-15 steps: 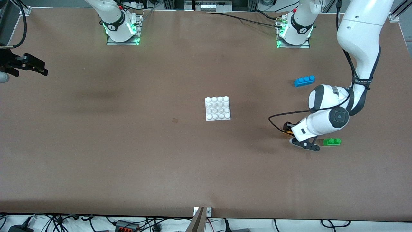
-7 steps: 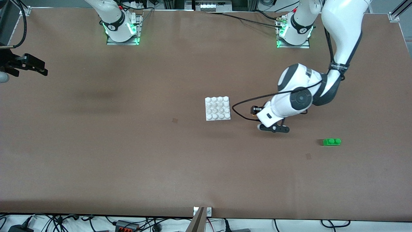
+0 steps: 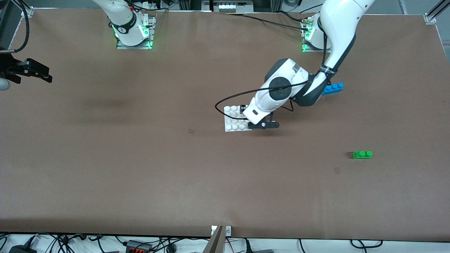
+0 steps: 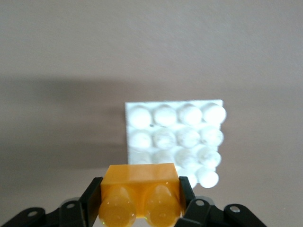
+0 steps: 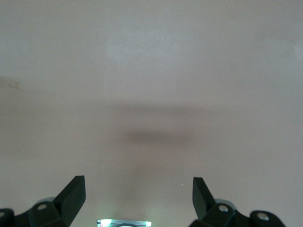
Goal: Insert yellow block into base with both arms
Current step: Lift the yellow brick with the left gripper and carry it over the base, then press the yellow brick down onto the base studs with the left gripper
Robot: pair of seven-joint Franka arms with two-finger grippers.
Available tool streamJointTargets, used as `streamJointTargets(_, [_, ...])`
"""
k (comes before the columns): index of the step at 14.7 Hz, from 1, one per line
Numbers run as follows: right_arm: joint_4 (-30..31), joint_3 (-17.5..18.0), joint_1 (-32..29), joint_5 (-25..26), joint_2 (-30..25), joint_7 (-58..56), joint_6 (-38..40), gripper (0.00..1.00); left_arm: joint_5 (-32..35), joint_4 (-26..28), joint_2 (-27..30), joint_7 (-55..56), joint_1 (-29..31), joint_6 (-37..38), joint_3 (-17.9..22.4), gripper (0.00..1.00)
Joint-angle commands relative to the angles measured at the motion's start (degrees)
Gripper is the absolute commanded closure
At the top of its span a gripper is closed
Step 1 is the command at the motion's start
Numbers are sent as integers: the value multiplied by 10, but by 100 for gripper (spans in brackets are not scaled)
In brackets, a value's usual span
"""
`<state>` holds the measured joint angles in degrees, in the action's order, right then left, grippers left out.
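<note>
The robot's left gripper should set the yellow block down on the middle studs of the white base [image 3: 237,116] [image 4: 172,148].
The yellow block [image 4: 139,194] is gripped between the black fingers of my left gripper [image 4: 139,201], with its two studs facing the wrist camera. The white studded base [image 3: 233,119] lies mid-table. In the front view my left gripper [image 3: 245,111] is over the base's edge toward the left arm's end, and the hand hides the block there. In the left wrist view the base [image 4: 175,137] lies just ahead of the block. My right gripper [image 3: 42,73] waits, open and empty, at the right arm's end of the table. In its own wrist view the right gripper [image 5: 138,189] is over bare table.
A blue three-stud brick [image 3: 334,87] lies beside the left arm's elbow, partly covered by it. A green two-stud brick [image 3: 362,154] lies nearer the front camera, toward the left arm's end. The two arm bases stand along the table's back edge.
My left arm has carried the yellow block from beside the green brick across the table to the base's edge. The right arm has not moved.
</note>
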<state>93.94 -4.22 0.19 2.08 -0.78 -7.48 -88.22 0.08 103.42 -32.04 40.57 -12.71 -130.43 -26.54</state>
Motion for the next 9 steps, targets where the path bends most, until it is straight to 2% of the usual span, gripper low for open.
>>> streamJointTargets(1, [-8,-3,3,-9,2,5,6,0,17,-2,-18,49,-23,-39,5,48])
streamJointTargets(5, [-8,-3,3,-9,2,4,6,0,82,-3,-35,95,-28,-67,3,47])
streamJointTargets(9, [-8,-3,3,-9,2,4,6,0,85,-3,-45,108,-35,-85,3,47])
